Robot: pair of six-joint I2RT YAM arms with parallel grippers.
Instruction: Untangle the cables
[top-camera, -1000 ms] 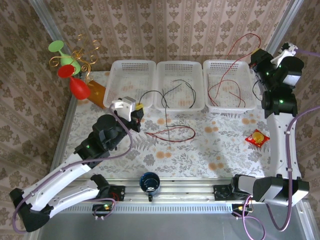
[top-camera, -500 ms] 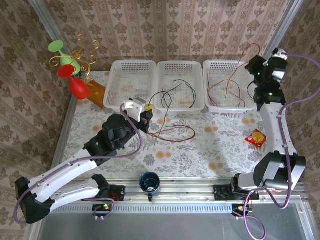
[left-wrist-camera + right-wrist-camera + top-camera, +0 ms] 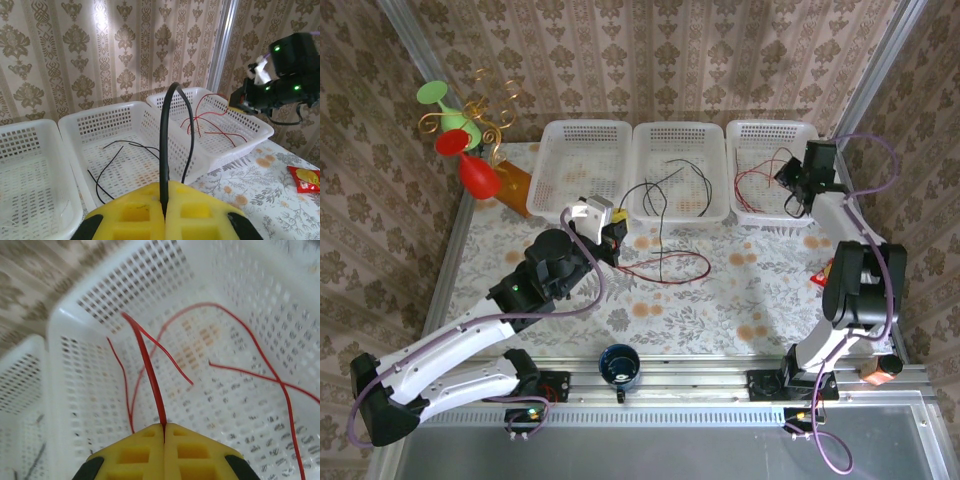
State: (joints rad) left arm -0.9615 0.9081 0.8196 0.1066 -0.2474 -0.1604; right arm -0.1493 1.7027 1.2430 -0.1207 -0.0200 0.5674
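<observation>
My right gripper is holding the red cable above the basket. Next, I lower it and let it go with that right gripper on the bottom of the basket, among the other red cables [image 3: 776, 187] [image 3: 237, 407].
My left gripper [image 3: 612, 236] is shut on a thin black cable [image 3: 167, 135] that arches up from the yellow pads [image 3: 200, 212] and drops toward the table in front of the middle basket [image 3: 715, 210]. More black cables [image 3: 682, 172] lie in that basket. A red cable [image 3: 672, 267] loops on the table to the right of the left gripper. My right gripper [image 3: 790, 177] hangs above the right basket [image 3: 738, 132], shut on a red cable [image 3: 148, 371] whose end rises from its fingertips. Other red cables [image 3: 260, 375] lie on that basket's floor.
A third white basket [image 3: 548, 165] stands at the left of the row. Red and green goblets [image 3: 460, 150] stand at the back left. A blue cup [image 3: 619, 365] sits at the near edge. A red snack packet [image 3: 305, 180] lies on the table right of the baskets.
The right arm has swung down from high at the back right to above the right basket, carrying the red cable. The left gripper shifted slightly right with the black cable, then held still.
</observation>
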